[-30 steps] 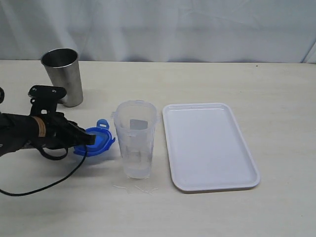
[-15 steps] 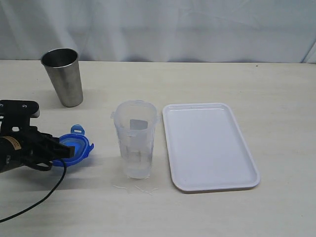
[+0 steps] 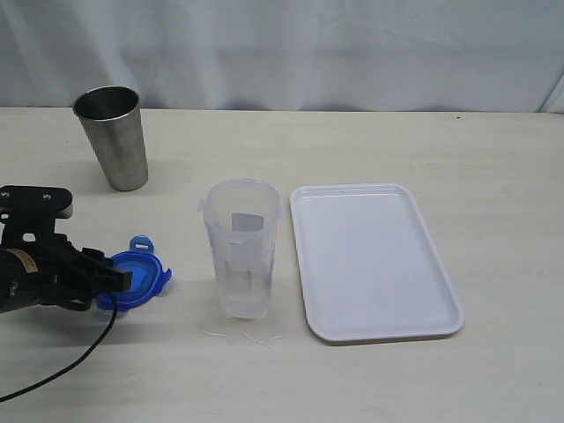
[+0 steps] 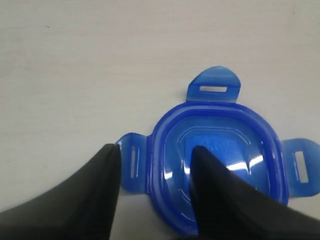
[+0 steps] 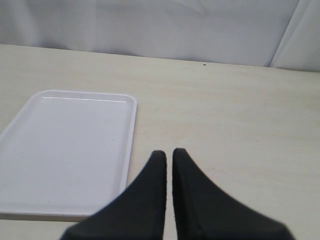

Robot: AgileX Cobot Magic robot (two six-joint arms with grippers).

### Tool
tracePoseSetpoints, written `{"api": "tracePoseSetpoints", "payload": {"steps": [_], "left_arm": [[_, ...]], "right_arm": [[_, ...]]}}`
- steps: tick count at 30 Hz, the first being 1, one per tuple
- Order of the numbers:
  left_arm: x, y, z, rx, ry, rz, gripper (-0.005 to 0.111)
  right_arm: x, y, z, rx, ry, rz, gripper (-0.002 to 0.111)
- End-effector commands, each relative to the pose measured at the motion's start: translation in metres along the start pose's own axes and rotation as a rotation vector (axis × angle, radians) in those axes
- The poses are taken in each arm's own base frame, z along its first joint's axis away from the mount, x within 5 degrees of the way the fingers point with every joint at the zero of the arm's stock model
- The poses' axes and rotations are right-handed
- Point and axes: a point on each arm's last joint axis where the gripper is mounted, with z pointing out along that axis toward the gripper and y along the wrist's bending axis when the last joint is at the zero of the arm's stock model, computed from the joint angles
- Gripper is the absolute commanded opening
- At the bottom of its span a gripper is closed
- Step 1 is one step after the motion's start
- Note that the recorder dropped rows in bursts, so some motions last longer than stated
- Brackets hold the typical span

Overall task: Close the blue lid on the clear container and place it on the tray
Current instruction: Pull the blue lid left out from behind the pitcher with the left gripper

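Observation:
The blue lid's rim and a side flap are both between my left gripper's fingers, so I should keep them open, shift off the lid's rim and pinch just the side flap (image 4: 133, 161).
The blue lid (image 3: 137, 270) lies on the table at the left, to the left of the clear container (image 3: 241, 249), which stands upright and open-topped. My left gripper (image 3: 113, 278) is open around the lid's edge, not gripping it. In the left wrist view, the lid (image 4: 220, 150) shows its face, and one side flap and the rim lie between the fingers of the left gripper (image 4: 155, 148). The white tray (image 3: 374, 260) lies right of the container and holds nothing. My right gripper (image 5: 169, 152) is shut on nothing, hovering beside the tray (image 5: 65, 150); it is outside the exterior view.
A steel cup (image 3: 113, 137) stands at the back left, behind the left arm. A black cable (image 3: 62, 374) trails from the left arm across the front of the table. A white curtain closes off the back.
My left gripper pulled back to the left, away from the container, carrying the blue lid with it. Over the last half second it barely shifted, slightly right and lower.

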Motion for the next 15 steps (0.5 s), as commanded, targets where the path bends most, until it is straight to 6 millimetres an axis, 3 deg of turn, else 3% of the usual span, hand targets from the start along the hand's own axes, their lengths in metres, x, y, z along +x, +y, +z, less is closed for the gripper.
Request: {"api": "tracePoseSetpoints", "payload": {"steps": [1, 10, 15], "left_arm": [[0.002, 0.001, -0.002, -0.002, 0.022, 0.001, 0.041], [0.003, 0.031, -0.003, -0.074, 0.055, -0.089, 0.041], [0.001, 0.022, -0.002, -0.030, 0.028, -0.045, 0.041]], "right_arm": [[0.000, 0.000, 0.000, 0.001, -0.006, 0.008, 0.005], [0.000, 0.000, 0.000, 0.001, -0.006, 0.008, 0.005], [0.000, 0.000, 0.000, 0.001, -0.006, 0.008, 0.005]]}}
